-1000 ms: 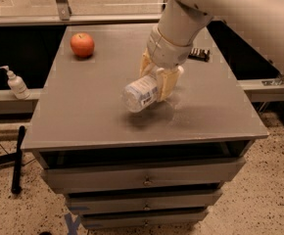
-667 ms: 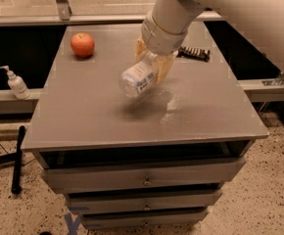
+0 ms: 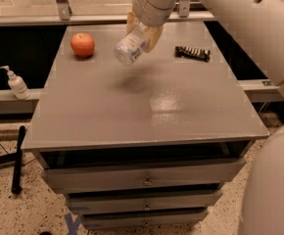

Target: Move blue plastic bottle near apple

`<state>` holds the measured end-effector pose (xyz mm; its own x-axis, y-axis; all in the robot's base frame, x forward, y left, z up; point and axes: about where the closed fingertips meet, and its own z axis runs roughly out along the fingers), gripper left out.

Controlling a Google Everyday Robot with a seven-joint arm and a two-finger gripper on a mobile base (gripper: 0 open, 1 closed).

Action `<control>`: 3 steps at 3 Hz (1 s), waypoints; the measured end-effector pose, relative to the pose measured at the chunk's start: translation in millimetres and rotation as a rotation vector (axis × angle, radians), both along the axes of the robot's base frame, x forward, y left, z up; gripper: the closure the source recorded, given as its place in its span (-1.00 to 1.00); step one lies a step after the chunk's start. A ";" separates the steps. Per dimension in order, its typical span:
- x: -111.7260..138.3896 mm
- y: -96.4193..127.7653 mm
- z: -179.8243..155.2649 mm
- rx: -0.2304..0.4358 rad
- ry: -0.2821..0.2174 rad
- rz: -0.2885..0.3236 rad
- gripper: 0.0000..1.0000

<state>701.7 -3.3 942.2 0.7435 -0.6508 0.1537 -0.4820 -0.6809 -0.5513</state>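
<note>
The clear plastic bottle will go down from my gripper onto the table (image 3: 100,48), where I need to set it close against the apple, on the snack bar side.
The plastic bottle (image 3: 130,47) is clear and pale, held tilted in the air above the grey table top (image 3: 147,106), its base pointing toward the camera. My gripper (image 3: 143,31) is shut on the bottle's upper part, its tan fingers on either side of it. The apple (image 3: 82,44), red-orange and round, sits on the table's far left part, about a bottle's length to the left of the held bottle. The bottle's shadow falls on the table below it.
A dark wrapped snack bar (image 3: 193,53) lies on the table's far right. A small white pump-dispenser bottle (image 3: 16,83) stands on a ledge left of the table. Drawers (image 3: 144,180) sit under the top. My white arm (image 3: 259,43) fills the right side.
My gripper has carried the bottle up and toward the far left, closer to the apple. The apple and snack bar have not moved.
</note>
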 end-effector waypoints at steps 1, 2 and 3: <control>42.4 16.3 4.9 0.059 -0.052 0.029 1.00; 70.4 37.2 4.7 0.129 -0.072 0.049 1.00; 87.8 59.7 -8.2 0.171 -0.053 0.068 1.00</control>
<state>789.5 56.4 934.0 0.7806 -0.6191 0.0857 -0.4049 -0.6053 -0.6854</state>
